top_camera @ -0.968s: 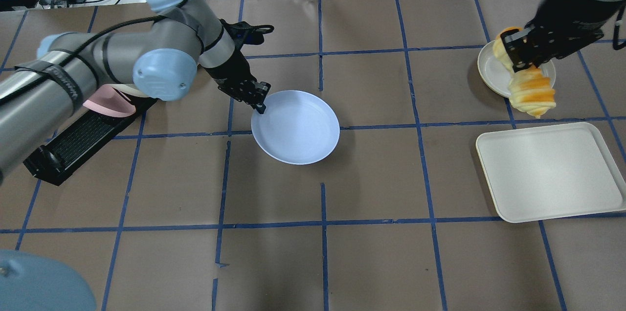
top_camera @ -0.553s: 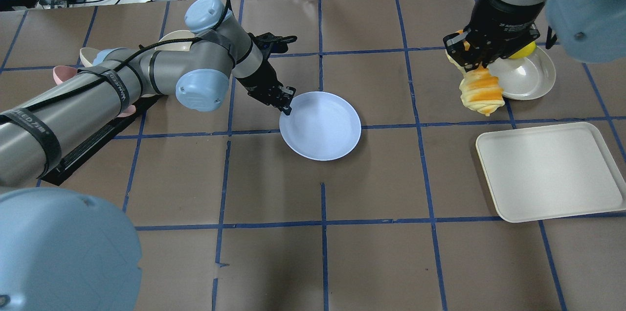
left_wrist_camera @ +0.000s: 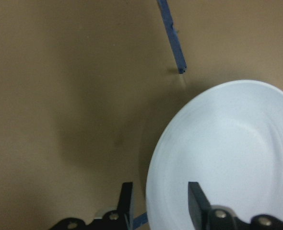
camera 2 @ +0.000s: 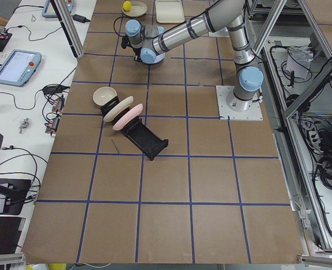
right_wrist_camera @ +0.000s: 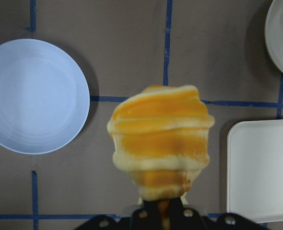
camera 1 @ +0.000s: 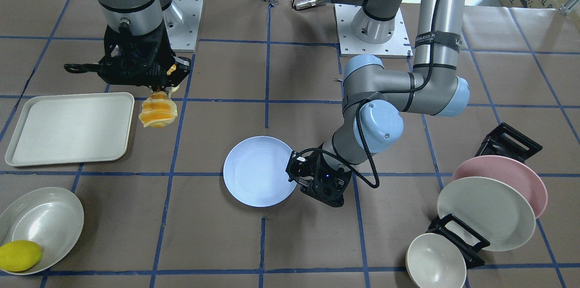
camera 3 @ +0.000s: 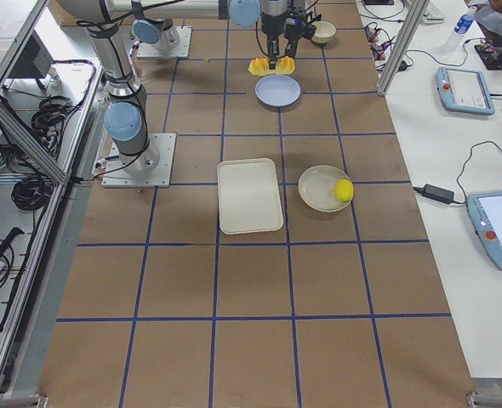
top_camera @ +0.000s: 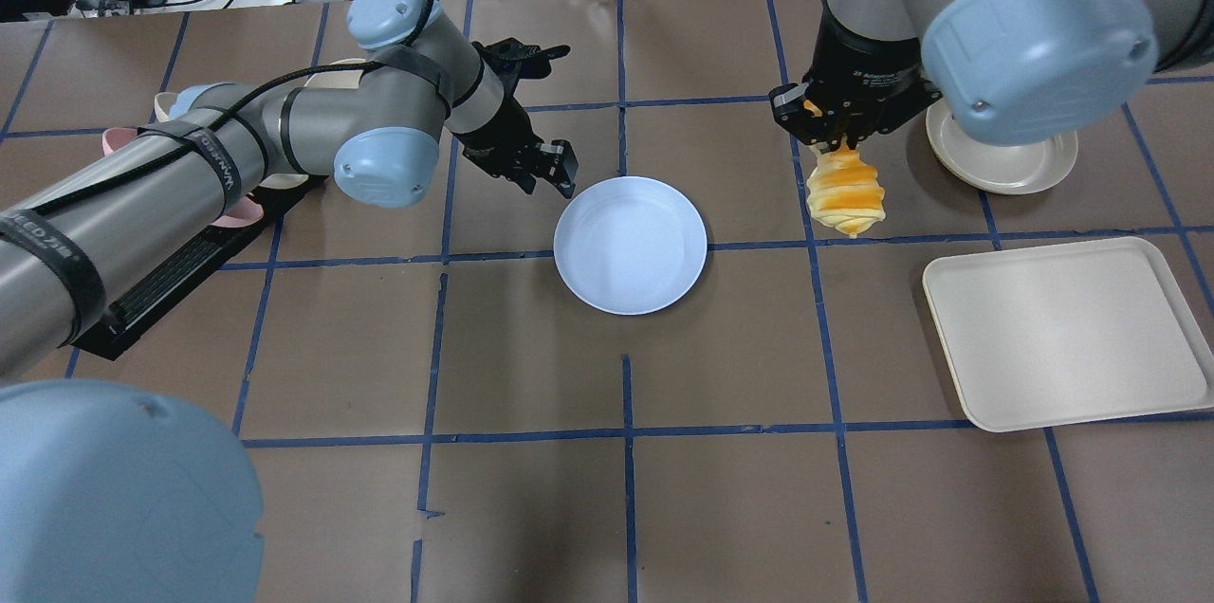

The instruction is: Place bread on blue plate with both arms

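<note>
The bread, which hangs in the air beside the plate, will be let go by my right gripper on the blue plate, just off its middle (camera 1: 257, 183) (right_wrist_camera: 45, 84) toward the dish with the lemon.
The blue plate (top_camera: 631, 245) lies flat near the table's middle; it also shows in the front view (camera 1: 258, 171) and the right wrist view (right_wrist_camera: 36, 96). My left gripper (top_camera: 561, 174) is open, with its fingers on either side of the plate's far-left rim, as the left wrist view (left_wrist_camera: 158, 206) shows. My right gripper (top_camera: 827, 131) is shut on the middle of the bread (top_camera: 846, 195). The bread hangs in the air, right of the plate and apart from it. It also shows in the front view (camera 1: 157, 110) and fills the right wrist view (right_wrist_camera: 160, 139).
A white tray (top_camera: 1062, 333) lies at the right. An off-white dish (camera 1: 41, 215) holds a lemon (camera 1: 20, 255) beyond it. A black rack (camera 1: 457, 238) with a pink plate (camera 1: 521, 175) and off-white plates stands on the left side.
The left gripper dragged the blue plate to the right, then opened on its rim. The right arm carried the bread left, from over the off-white dish toward the plate.
</note>
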Controlling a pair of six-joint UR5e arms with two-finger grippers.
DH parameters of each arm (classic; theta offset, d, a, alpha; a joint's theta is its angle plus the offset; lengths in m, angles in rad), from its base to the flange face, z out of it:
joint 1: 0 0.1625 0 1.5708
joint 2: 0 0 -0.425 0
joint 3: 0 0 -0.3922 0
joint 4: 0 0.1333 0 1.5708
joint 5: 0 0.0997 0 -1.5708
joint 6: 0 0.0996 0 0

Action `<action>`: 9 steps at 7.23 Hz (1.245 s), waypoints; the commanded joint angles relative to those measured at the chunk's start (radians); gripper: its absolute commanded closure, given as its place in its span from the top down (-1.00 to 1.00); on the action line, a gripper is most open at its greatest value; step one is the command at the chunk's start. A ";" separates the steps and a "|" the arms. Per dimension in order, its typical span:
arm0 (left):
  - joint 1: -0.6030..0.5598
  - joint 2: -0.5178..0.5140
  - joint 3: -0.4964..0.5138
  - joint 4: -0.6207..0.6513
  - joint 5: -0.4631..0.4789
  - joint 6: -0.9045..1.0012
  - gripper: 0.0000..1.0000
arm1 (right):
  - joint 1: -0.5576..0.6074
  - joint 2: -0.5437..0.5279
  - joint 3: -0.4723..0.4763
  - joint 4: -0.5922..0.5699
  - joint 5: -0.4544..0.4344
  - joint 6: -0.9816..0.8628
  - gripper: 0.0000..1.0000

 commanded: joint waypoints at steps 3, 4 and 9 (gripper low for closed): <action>0.046 0.306 0.110 -0.464 0.291 -0.004 1.00 | 0.147 0.148 0.002 -0.160 0.036 0.173 -0.94; 0.049 0.349 0.153 -0.574 0.375 -0.004 1.00 | 0.177 0.191 0.000 -0.194 0.034 0.173 -0.94; 0.107 0.411 0.147 -0.642 0.310 -0.136 1.00 | 0.249 0.381 0.000 -0.448 0.011 0.165 -0.94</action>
